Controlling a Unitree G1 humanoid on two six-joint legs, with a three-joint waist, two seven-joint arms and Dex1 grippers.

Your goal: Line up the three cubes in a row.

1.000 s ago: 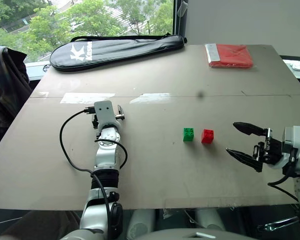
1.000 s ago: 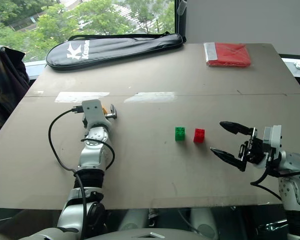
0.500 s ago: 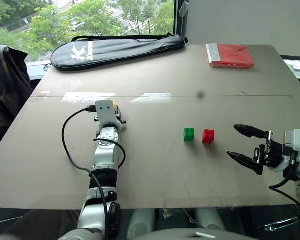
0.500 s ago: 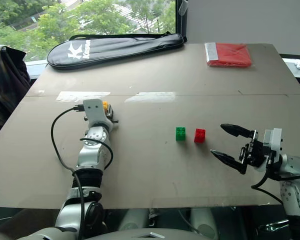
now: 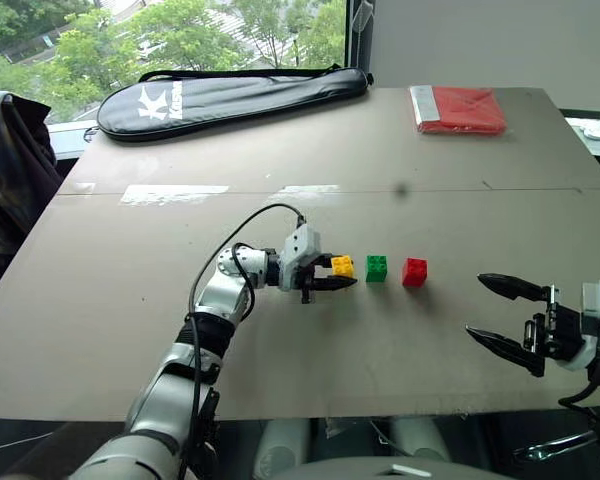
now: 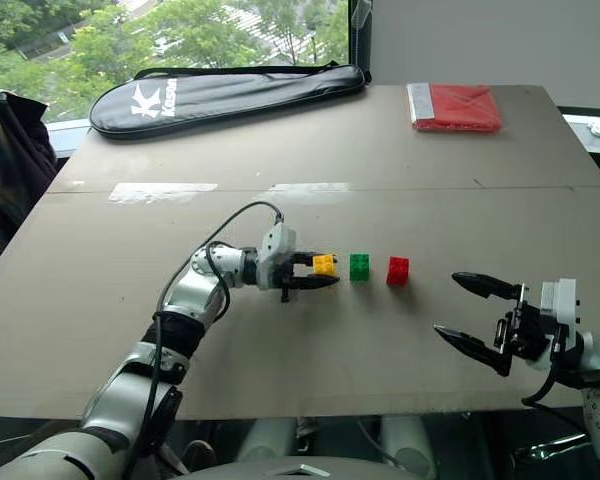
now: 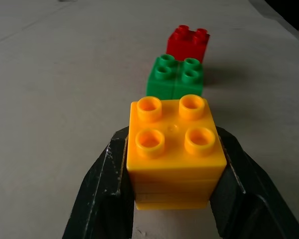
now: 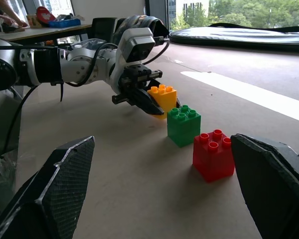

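Note:
Next, I release the yellow cube with my left gripper on the table (image 5: 336, 267) beside the green cube, extending the line from the red cube.
The three cubes stand close together in a line at mid-table. The yellow cube (image 5: 342, 266) is on the left, the green cube (image 5: 377, 267) in the middle and the red cube (image 5: 414, 271) on the right. My left gripper (image 5: 340, 273) points right along the table and is shut on the yellow cube (image 7: 174, 149), a small gap from the green cube (image 7: 175, 77). I cannot tell whether the yellow cube rests on the table. My right gripper (image 5: 475, 306) hovers open and empty to the right of the red cube (image 8: 213, 154), near the front edge.
A black racket bag (image 5: 230, 95) lies along the far left edge of the table (image 5: 130, 300). A flat red folded packet (image 5: 458, 110) lies at the far right. Dark clothing (image 5: 10, 170) hangs beside the table's left side.
My left gripper shut on the yellow cube at the left, then swung right with it, turning to point right, up to the green cube. The right gripper drifted slightly to the front.

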